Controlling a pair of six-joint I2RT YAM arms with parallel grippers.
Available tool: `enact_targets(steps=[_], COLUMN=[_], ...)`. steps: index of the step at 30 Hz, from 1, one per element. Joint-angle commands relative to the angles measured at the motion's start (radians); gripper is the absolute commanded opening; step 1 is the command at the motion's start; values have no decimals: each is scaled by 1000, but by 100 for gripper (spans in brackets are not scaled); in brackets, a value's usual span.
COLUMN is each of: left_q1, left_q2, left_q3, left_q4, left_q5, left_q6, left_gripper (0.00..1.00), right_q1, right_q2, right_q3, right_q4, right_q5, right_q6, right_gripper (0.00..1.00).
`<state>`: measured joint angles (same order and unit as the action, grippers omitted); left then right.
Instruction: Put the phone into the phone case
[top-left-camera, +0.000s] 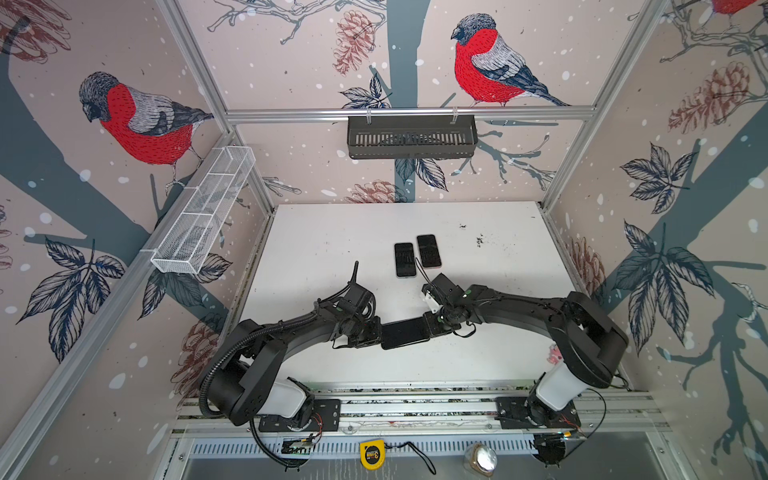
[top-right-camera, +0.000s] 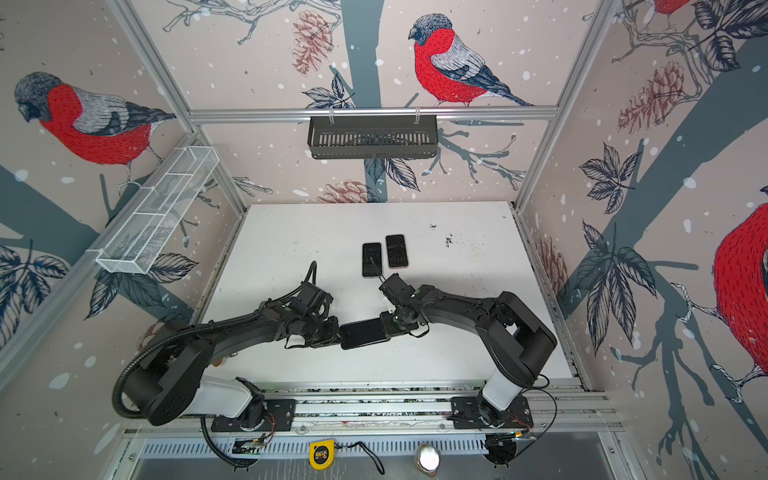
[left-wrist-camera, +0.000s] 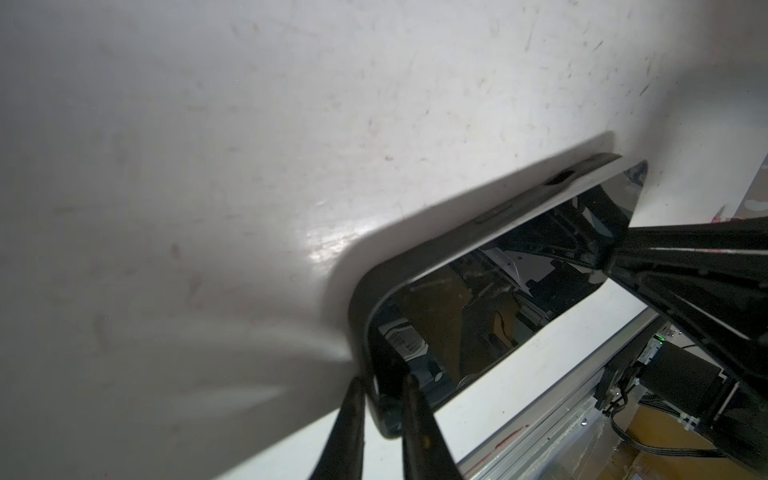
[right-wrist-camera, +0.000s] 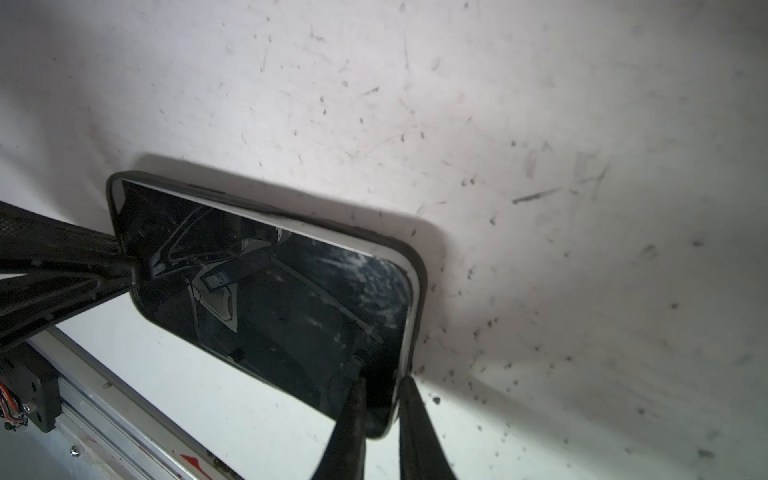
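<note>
The phone's silver far edge is above the case, so I will open both grippers, turn the phone, and pinch its far corner (right-wrist-camera: 408, 257) with my right gripper.
A dark phone (top-left-camera: 405, 332) (top-right-camera: 365, 332) lies on the white table (top-left-camera: 332, 249), between both grippers in both top views. A black phone case (left-wrist-camera: 415, 249) (right-wrist-camera: 420, 274) wraps its back and long edge. The phone's glossy screen (left-wrist-camera: 478, 316) (right-wrist-camera: 291, 299) faces up, and a silver edge shows at my right gripper's end. My left gripper (top-left-camera: 380, 332) (left-wrist-camera: 384, 380) is shut on the case-covered end. At the opposite short end my right gripper (top-left-camera: 428, 326) (right-wrist-camera: 382, 380) is shut on the phone. The case's underside is hidden.
Two more dark phones (top-left-camera: 404, 259) (top-left-camera: 429, 251) lie side by side further back on the table. A black basket (top-left-camera: 410, 137) hangs on the back wall and a white wire basket (top-left-camera: 208, 208) on the left wall. A yellow tape measure (top-left-camera: 372, 455) sits beyond the front rail.
</note>
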<state>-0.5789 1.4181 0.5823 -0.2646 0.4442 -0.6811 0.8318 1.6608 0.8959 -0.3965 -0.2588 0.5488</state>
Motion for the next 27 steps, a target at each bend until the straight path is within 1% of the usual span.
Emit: enact_targets(steps=[1,2,3,4,6,7,9,10,12,13,14,16,17,18,20,21,24,27], left_q1=[-2,-2,-1,-2,-1,-2,-1,-2,-2,-2,-2,-2,-2,-2,-2,-1,-1,-1], left_q2=[10,10,12,12,6,0,-11,-13,-11,-10,-10,-15,-25,-39,-61,-68,-70,-77], left_q3=[-15,-20,-27,-29,-31,-28,-16,-12,-9,-9,-9,-9,-6,2,30,48,83,67], left_q4=[72,79,87,93,92,86,59,50,35,32,30,29,26,13,-31,-60,-107,-102], left_q5=[-5,-4,3,9,9,5,-15,-21,-29,-30,-32,-26,-20,-28,-66,-84,-104,-106], left_q6=[8,8,8,8,9,13,25,32,46,48,51,58,68,78,102,115,142,132], left_gripper=[18,18,19,20,22,23,25,25,25,24,24,25,28,31,38,40,40,39], right_q1=[15,15,15,13,8,5,3,1,-2,-3,-6,-15,-23,-33,-60,-75,-130,-159], right_q2=[27,30,34,37,47,50,48,47,39,32,21,-1,-11,-22,-44,-53,-67,-61], right_q3=[-9,-2,5,11,32,43,67,77,97,107,118,141,157,174,202,215,228,213], right_q4=[-49,-56,-63,-71,-98,-110,-135,-144,-162,-168,-176,-195,-211,-228,-255,-266,-267,-243], right_q5=[4,21,35,47,74,90,115,118,118,119,120,121,119,118,116,106,48,0], right_q6=[-8,-10,-13,-17,-32,-36,-50,-55,-63,-65,-68,-78,-90,-105,-129,-142,-164,-171], right_gripper=[17,20,26,29,29,27,15,12,12,13,18,40,45,48,49,49,47,44])
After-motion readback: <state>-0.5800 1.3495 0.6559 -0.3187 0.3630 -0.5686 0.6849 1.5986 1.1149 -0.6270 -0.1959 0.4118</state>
